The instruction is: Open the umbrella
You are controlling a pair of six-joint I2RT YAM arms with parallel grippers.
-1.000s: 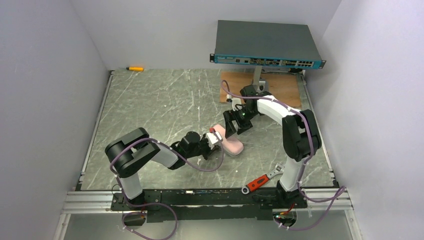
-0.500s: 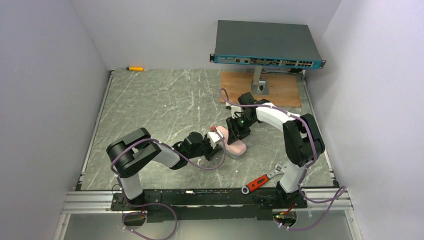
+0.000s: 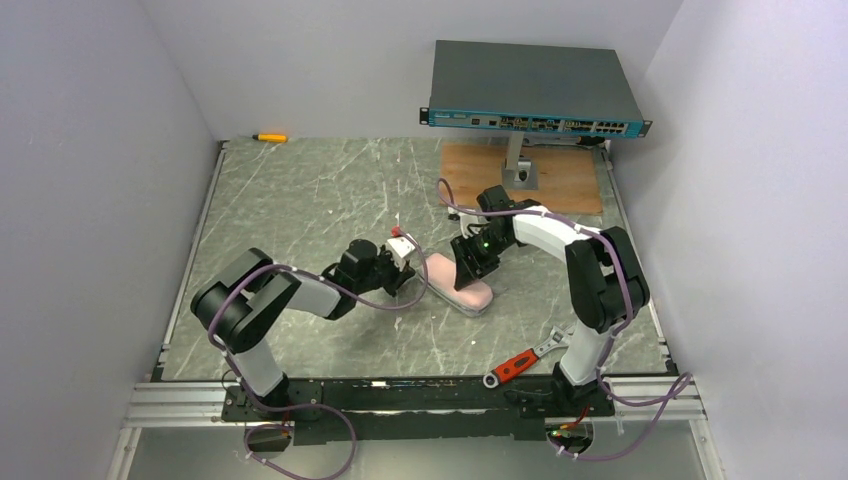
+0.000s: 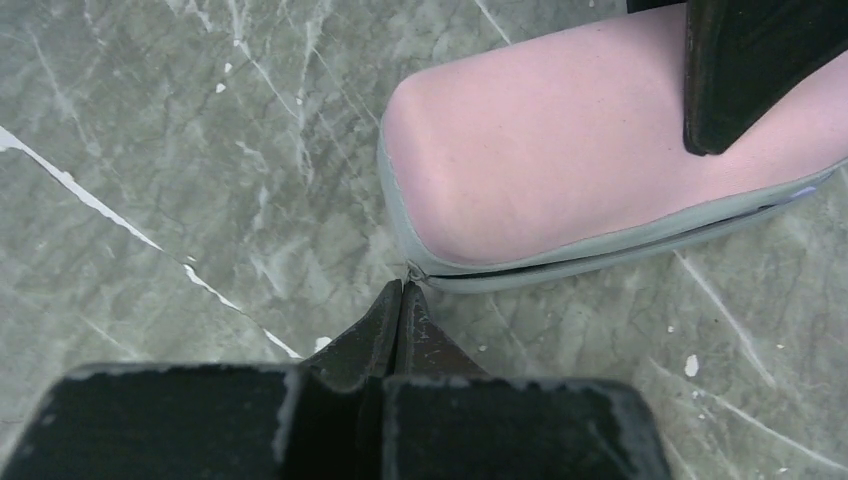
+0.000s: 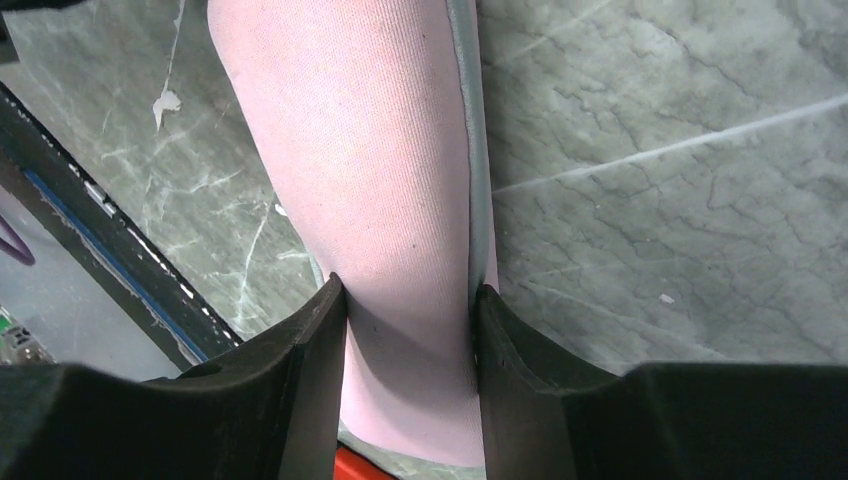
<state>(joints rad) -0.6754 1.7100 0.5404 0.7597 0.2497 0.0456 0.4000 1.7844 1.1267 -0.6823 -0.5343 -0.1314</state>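
I am holding the umbrella's pouch across both sides in my right gripper with the zipper pull at its corner, so I will turn the pouch and pinch its grey edge [image 4: 740,208].
The pouch [image 3: 452,283] is a pale pink, partly unzipped bundle with a grey zipper edge, lying flat mid-table. It covers the upper right of the left wrist view [image 4: 560,150] and runs down the middle of the right wrist view [image 5: 360,130]. My right gripper [image 3: 470,266] is shut across its width, one finger on each long side [image 5: 410,320]. My left gripper [image 3: 406,250] is shut, its tips [image 4: 403,290] pinching the small metal zipper pull at the pouch's left end. One right finger [image 4: 740,70] shows resting on the pink fabric. No shaft, handle or black lining is visible.
A dark teal flat box [image 3: 535,85] sits on a stand over a wooden board [image 3: 560,175] at the back right. A red-handled wrench [image 3: 520,362] lies near the right arm's base. A yellow tool [image 3: 268,137] lies at the back left. White walls close in both sides.
My left gripper has moved left and away from me, still at the pouch's left end. My right gripper came down onto the pouch and closed on it. The pouch now lies longer and flatter.
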